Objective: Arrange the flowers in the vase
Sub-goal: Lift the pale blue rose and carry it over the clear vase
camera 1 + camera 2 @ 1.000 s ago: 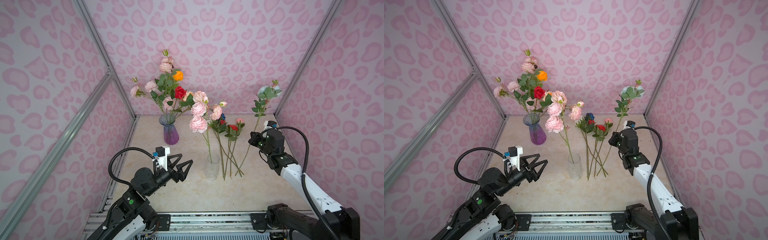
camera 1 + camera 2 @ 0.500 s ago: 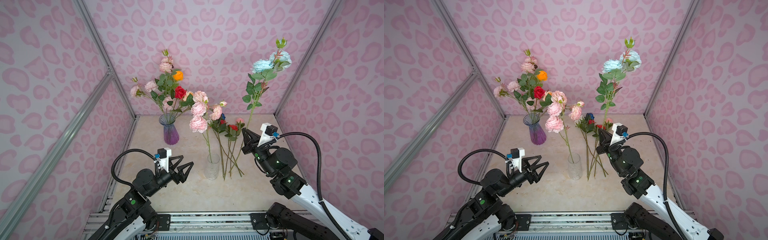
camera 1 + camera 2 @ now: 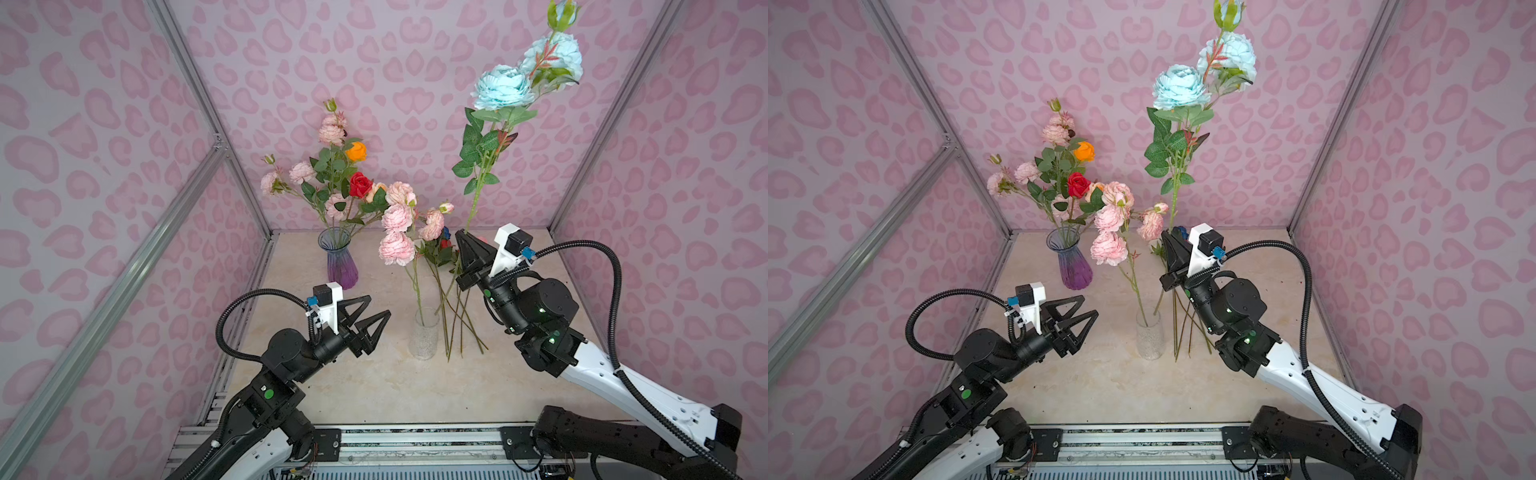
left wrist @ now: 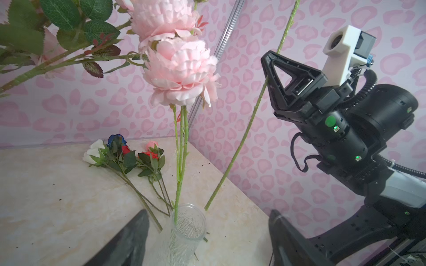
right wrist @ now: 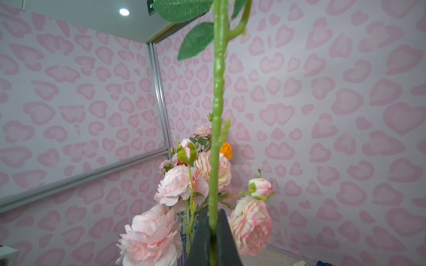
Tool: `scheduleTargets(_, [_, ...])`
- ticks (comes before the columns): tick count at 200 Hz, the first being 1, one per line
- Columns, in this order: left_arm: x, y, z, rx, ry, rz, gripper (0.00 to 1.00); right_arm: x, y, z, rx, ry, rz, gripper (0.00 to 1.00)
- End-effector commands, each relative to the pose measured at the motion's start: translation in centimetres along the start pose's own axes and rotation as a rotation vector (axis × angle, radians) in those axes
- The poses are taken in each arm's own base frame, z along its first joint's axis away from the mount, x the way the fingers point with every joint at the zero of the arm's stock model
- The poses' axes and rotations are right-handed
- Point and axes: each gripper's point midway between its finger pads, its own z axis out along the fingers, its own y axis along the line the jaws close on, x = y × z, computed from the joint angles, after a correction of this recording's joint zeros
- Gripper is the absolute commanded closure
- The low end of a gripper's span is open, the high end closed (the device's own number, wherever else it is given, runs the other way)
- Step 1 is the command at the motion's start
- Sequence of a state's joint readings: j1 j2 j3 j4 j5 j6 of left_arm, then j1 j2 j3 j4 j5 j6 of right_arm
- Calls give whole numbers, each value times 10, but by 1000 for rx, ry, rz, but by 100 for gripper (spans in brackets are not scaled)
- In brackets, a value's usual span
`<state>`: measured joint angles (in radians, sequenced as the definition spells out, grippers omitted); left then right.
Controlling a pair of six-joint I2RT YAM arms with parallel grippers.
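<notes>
Next, I let go of the light-blue flower with my right gripper in the clear glass vase (image 3: 424, 336), next to the stem of the pink peony. The flower is still held upright above the table.
My right gripper (image 3: 463, 242) (image 3: 1168, 242) (image 5: 213, 222) is shut on the green stem of a tall light-blue flower (image 3: 503, 89) (image 3: 1179, 89). It holds the flower upright above the table, and the stem's lower end (image 4: 207, 207) hangs just beside the clear glass vase (image 3: 424, 334) (image 4: 184, 230). That vase holds a pink peony stem (image 3: 397, 247) (image 4: 182, 69). A purple vase (image 3: 341, 266) (image 3: 1074, 266) at the back holds several flowers. My left gripper (image 3: 378, 306) (image 3: 1089, 305) (image 4: 209, 211) is open and empty, left of the clear vase.
Several loose flowers (image 4: 122, 152) (image 3: 446, 245) lie on the marble tabletop (image 3: 374, 386) behind and right of the clear vase, their stems (image 3: 457, 332) crossing near its base. Pink patterned walls close in the back and both sides.
My right arm has lifted the light-blue flower higher and carried it left toward the clear vase. My left gripper has edged up, its jaws narrowing slightly.
</notes>
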<state>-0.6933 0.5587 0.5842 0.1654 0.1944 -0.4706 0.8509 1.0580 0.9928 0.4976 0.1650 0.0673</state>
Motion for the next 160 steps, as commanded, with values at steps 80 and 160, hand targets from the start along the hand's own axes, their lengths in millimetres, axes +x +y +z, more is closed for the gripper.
scheduleTargets(80, [4,4,0,-6,-13,24,18,78,-1,-6,33,50,35,100])
scheduleTargets(160, [16,12,5,-25,22,18,18,137,-3,-17,58,149,25,100])
